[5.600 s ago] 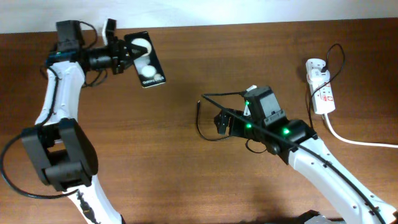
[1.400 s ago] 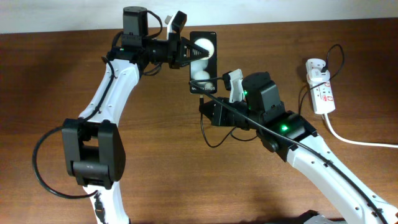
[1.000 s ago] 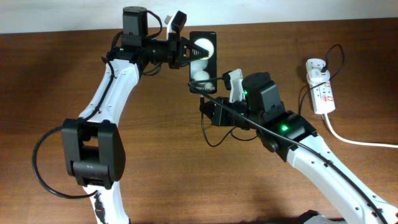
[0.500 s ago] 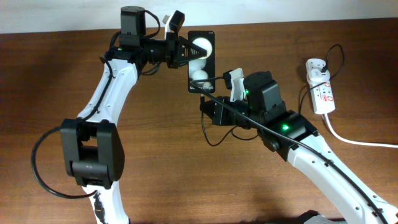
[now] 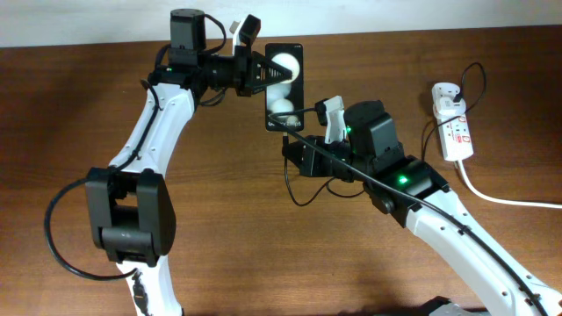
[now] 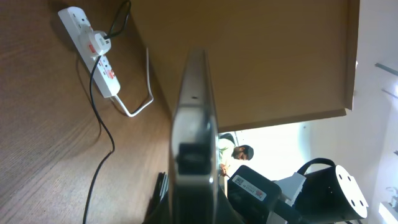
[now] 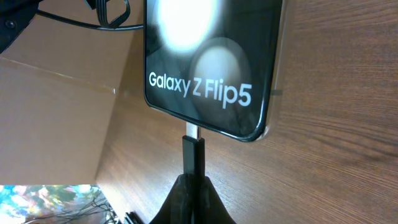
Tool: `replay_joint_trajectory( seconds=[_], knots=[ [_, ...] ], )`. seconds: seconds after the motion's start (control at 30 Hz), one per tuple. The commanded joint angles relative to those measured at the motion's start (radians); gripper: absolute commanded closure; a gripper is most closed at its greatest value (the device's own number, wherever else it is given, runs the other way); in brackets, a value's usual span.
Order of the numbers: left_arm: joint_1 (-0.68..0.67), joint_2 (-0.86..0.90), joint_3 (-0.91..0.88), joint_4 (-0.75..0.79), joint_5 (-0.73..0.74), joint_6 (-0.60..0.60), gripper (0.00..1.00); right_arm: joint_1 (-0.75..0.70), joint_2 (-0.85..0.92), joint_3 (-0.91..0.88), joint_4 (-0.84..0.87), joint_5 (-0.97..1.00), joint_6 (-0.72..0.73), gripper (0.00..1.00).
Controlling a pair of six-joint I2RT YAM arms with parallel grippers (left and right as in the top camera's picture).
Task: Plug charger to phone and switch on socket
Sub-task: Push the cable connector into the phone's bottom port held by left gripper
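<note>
The phone will go from my left gripper onto the bare table (image 5: 266,162) beside my right gripper's tip.
My left gripper (image 5: 262,74) is shut on the phone (image 5: 284,86), a black slab with two white round spots, and holds it above the table. The left wrist view shows the phone (image 6: 195,118) edge-on. In the right wrist view its lettered end (image 7: 208,93) faces me. My right gripper (image 7: 193,190) is shut on the charger plug (image 7: 193,155), just below the phone. The plug's short metal tip (image 7: 193,131) reaches the phone's bottom edge. The thin black charger cable (image 5: 294,189) loops below my right gripper (image 5: 295,154). The white socket (image 5: 453,123) lies at the far right.
A white adapter (image 5: 446,92) sits in the socket's far end and a thick white cord (image 5: 500,198) runs off to the right. The socket (image 6: 93,53) and thin cable (image 6: 102,146) also show in the left wrist view. The two arms are close together mid-table.
Since the earliest frame my left arm has carried the phone from the far left to the middle, over my right gripper. In the last second the phone shifted only slightly left.
</note>
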Motion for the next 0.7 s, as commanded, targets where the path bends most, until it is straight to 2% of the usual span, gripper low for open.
replay_joint_trajectory(
  seconds=[0.0, 0.43, 0.67],
  knots=[
    [-0.014, -0.032, 0.013, 0.006, 0.04, -0.002, 1.0, -0.009, 0.0, -0.002, 0.012, 0.002, -0.014, 0.96],
    [-0.021, -0.032, 0.013, 0.005, 0.041, -0.002, 1.0, -0.01, 0.0, -0.002, 0.038, 0.033, -0.03, 0.96],
    [-0.021, -0.032, 0.013, 0.005, 0.041, -0.002, 1.0, -0.082, 0.0, -0.002, 0.065, 0.009, -0.033, 0.96]
  ],
)
